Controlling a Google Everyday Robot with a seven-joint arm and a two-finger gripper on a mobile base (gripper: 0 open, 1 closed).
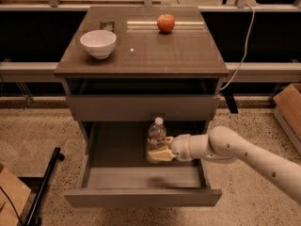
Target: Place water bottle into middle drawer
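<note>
Next, my gripper releases the water bottle on the grey drawer's bottom, just off centre (pixel 134 174) toward the black bar.
The water bottle (pixel 156 134) is a small clear bottle with a white cap, held upright inside the open middle drawer (pixel 141 197), right of its centre. My gripper (pixel 159 154) comes in from the right on a white arm and is shut on the bottle's lower body. I cannot tell whether the bottle's base touches the grey drawer floor.
The closed top drawer front (pixel 141 108) sits just above the bottle's cap. On the cabinet top stand a white bowl (pixel 98 43) at the left and a red apple (pixel 165 23) at the back. A cardboard box (pixel 289 107) stands at the right, a black bar (pixel 44 185) at the left.
</note>
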